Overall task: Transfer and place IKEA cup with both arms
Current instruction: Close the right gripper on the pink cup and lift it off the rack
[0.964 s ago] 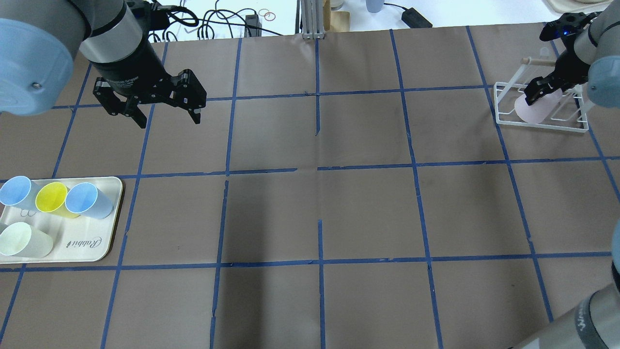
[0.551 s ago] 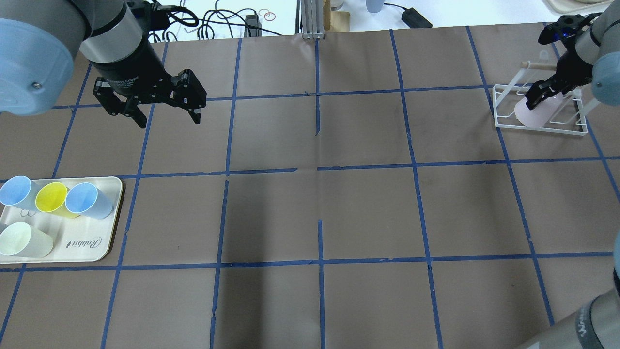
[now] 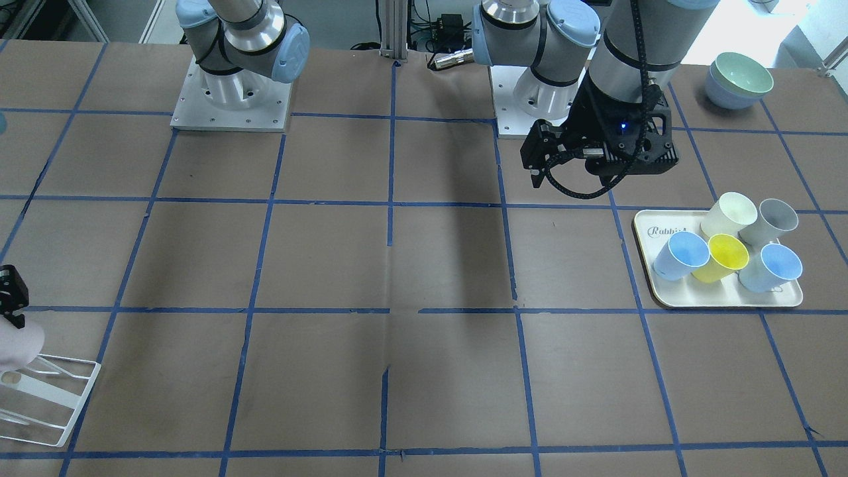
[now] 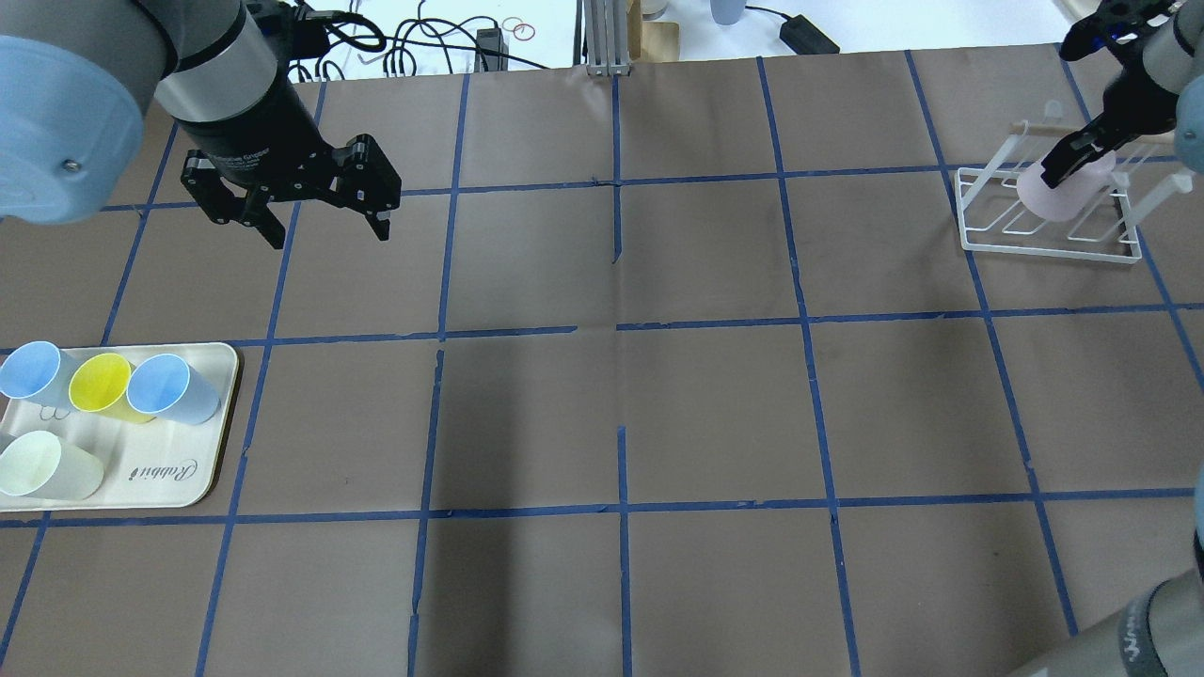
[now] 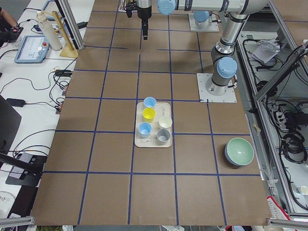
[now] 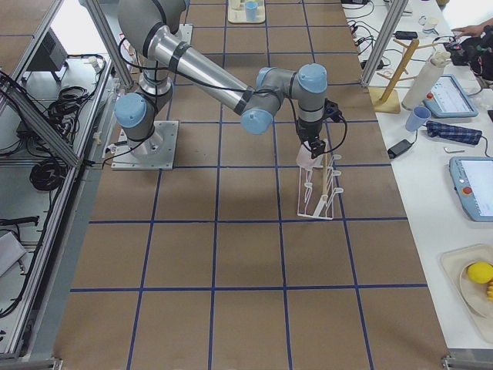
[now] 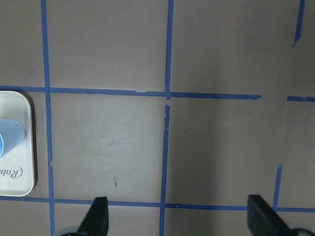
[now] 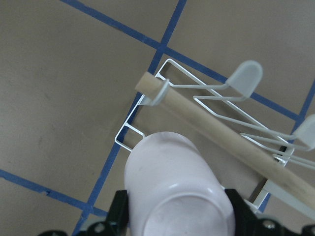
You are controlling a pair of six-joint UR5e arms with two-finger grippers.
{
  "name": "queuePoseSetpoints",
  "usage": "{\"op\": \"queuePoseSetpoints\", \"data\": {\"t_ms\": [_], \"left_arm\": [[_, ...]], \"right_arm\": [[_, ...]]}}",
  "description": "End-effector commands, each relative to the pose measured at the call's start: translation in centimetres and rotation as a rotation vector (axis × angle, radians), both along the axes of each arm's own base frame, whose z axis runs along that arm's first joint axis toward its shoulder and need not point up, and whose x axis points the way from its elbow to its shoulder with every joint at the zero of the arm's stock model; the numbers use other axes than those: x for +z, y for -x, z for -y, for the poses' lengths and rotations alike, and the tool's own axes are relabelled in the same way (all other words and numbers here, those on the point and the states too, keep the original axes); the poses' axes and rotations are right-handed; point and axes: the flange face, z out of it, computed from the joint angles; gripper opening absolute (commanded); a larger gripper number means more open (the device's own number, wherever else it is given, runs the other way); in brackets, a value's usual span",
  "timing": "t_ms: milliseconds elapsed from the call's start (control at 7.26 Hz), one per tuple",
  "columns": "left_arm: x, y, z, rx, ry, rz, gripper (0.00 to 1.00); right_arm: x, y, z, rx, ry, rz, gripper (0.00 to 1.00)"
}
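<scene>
My left gripper needs to close on the rim (image 3: 30, 363) of the pale pink IKEA cup, because my right gripper is holding the cup near its closed bottom.
The pale pink IKEA cup (image 4: 1061, 199) hangs tilted over the white wire rack (image 4: 1035, 247) at the table's far right. My right gripper (image 4: 1082, 155) is shut on it. In the right wrist view the cup (image 8: 170, 191) sits between the jaws with its closed bottom toward the camera, above the rack's wooden rod (image 8: 216, 130). It also shows in the exterior right view (image 6: 307, 159) and at the front-facing view's left edge (image 3: 16, 348). My left gripper (image 4: 327, 235) is open and empty, above the table's far left; the left wrist view (image 7: 179, 216) shows bare table between its fingers.
A cream tray (image 4: 188, 470) at the near left holds two light blue cups, a yellow cup (image 4: 99, 384), a cream-white cup (image 4: 42, 465) and a grey cup (image 3: 775, 222). Stacked bowls (image 3: 739, 79) stand by the left arm's base. Cables lie beyond the far edge.
My right gripper has risen with the pink cup, lifting it off the rack's wires. The left arm has not moved.
</scene>
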Motion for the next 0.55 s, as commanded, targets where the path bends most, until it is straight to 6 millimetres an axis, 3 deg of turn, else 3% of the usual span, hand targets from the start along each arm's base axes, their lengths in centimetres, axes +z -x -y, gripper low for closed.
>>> {"op": "queuePoseSetpoints", "data": {"t_ms": [0,413], "left_arm": [[-0.2,-0.1,0.0,0.000,-0.005,0.000,1.00],[0.0,-0.7,0.2,0.023,0.001,-0.100,1.00]], "right_arm": [[3.6,0.0,0.1,0.018,0.052,-0.030,0.04],[9.0,-1.3,-3.0,0.044,0.058,-0.047,0.04]]}}
